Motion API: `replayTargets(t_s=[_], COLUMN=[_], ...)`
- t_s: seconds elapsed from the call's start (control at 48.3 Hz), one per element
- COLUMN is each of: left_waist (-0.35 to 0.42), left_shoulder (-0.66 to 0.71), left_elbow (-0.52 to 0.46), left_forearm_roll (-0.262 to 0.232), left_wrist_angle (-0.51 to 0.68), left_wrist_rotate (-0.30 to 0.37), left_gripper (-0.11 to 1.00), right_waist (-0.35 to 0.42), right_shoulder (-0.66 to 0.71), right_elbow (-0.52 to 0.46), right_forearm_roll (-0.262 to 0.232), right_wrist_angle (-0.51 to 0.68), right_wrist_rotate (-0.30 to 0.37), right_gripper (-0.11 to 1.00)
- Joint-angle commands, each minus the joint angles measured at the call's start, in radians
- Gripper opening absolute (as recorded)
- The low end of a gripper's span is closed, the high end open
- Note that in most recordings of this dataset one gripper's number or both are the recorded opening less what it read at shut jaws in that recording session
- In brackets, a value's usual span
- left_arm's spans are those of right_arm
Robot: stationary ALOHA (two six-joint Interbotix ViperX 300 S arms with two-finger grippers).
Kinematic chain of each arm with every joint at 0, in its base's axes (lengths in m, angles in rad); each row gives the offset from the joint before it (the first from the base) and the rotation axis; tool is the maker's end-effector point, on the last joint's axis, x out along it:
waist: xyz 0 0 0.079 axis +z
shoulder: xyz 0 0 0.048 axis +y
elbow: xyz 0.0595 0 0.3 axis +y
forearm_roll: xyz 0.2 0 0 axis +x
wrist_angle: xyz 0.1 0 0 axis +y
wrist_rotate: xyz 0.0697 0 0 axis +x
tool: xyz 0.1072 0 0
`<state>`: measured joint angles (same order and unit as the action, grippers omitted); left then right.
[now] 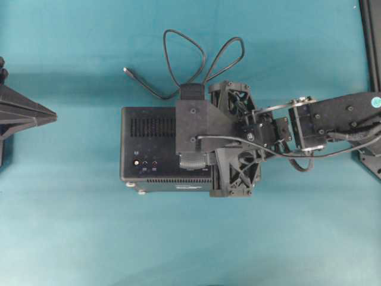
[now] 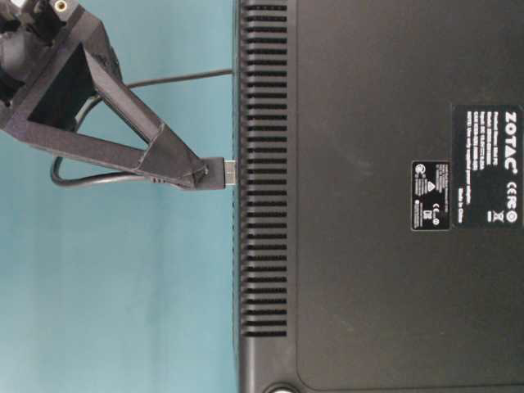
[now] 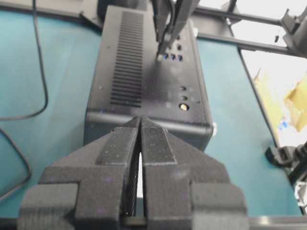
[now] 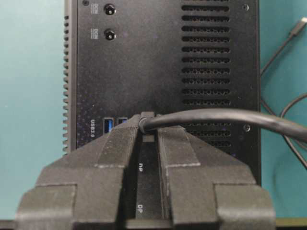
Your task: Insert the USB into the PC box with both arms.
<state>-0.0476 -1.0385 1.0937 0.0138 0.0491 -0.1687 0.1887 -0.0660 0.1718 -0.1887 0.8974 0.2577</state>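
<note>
My right gripper is holding the plug near its metal end, which still shows outside the PC box, so I need to open it and take the plug's cable end (image 2: 160, 180).
The PC box (image 1: 149, 143) lies in the middle of the table with its port face up, and it also shows in the table-level view (image 2: 368, 205). My right gripper (image 4: 147, 122) is shut on one plug of the USB (image 2: 221, 173) and holds it end-on against the port face by the blue ports (image 4: 108, 125). The plug's metal tip (image 2: 232, 173) just meets that face. The cable (image 4: 216, 116) runs off to loops (image 1: 190, 59) behind the box, and the free plug (image 1: 126, 70) lies on the table. My left gripper (image 3: 140, 120) is shut and empty, a short way off the box's end.
The right arm (image 1: 333, 122) reaches in from the right, over the box. The left gripper (image 1: 30, 116) sits at the left edge of the overhead view. A black frame rail (image 1: 372, 42) runs along the right edge. The table is covered in teal cloth (image 1: 89, 226).
</note>
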Motion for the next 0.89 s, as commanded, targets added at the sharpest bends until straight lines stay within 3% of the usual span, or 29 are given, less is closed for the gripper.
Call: replayTargets(t_s=[0.0, 0.228, 0.87], left_waist=[-0.003, -0.003, -0.003], left_shoulder=[0.005, 0.005, 0.005], left_elbow=[-0.012, -0.005, -0.005], left_forearm_roll=[0.003, 0.003, 0.003], left_wrist_angle=[-0.005, -0.005, -0.005], left_wrist_rotate=[0.002, 0.0, -0.002], left_gripper=[0.0, 0.0, 0.0], right_waist=[-0.008, -0.035, -0.008], right_shoulder=[-0.008, -0.015, -0.009], right_elbow=[0.0, 0.002, 0.003], right_forearm_roll=[0.008, 0.006, 0.041], right_wrist_angle=[0.006, 0.008, 0.002], right_wrist_rotate=[0.008, 0.003, 0.009], right_gripper=[0.11, 0.11, 0.11])
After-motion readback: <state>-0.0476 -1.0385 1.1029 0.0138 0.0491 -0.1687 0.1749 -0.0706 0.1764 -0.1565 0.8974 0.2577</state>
